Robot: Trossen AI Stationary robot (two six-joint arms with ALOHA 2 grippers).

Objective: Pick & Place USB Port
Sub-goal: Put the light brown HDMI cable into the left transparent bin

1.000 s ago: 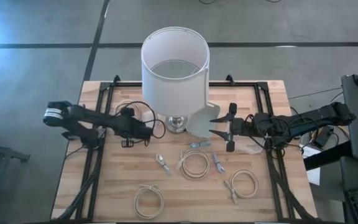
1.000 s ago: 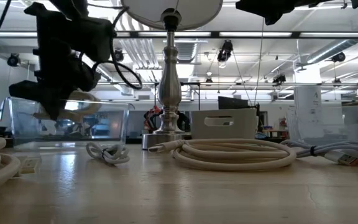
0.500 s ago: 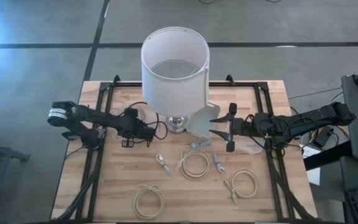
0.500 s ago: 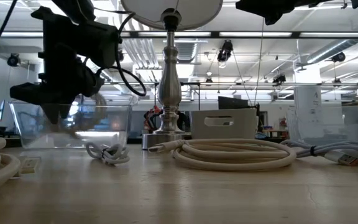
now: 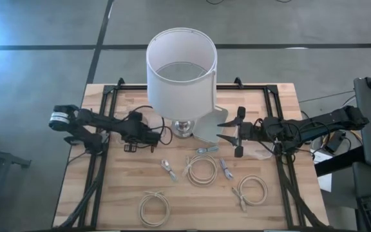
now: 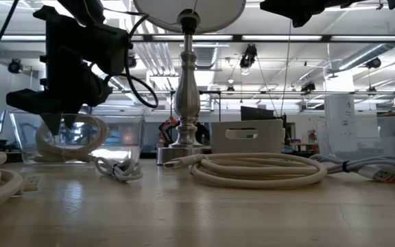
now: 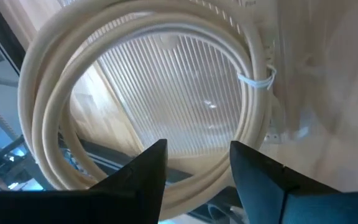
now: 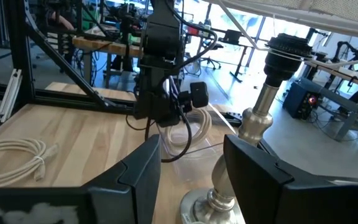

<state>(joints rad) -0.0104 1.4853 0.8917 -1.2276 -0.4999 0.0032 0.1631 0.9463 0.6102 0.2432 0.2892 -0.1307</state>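
Observation:
The robot's left gripper will next go to the cable coil nearest the table's front edge and close on the coil's tied plug end [image 5: 152,193].
A cream coil of HDMI cable [image 7: 39,106] stands tilted on the ribbed bottom of a clear container [image 6: 125,130] at the table's left, left of the lamp. My left gripper [image 7: 194,168] hangs open just above it, fingers pointing down, with the coil [image 6: 70,140] below their tips. In the high view this gripper [image 5: 136,129] stands over the container. My right gripper [image 5: 227,131] hovers open and holds nothing on the lamp's right side, facing the lamp base [image 8: 260,118]; its wrist view shows the coil [image 8: 188,134] under the left arm.
A tall lamp with a white shade [image 5: 182,64] stands at the table's middle back. More cable coils [image 5: 201,169], [image 5: 250,191], [image 5: 154,207] and small loose cables [image 5: 168,169], [image 5: 226,169] lie on the near half of the table.
My left gripper has opened and let go of the cable coil. The coil has dropped out from between the fingers and now stands tilted in the clear container.

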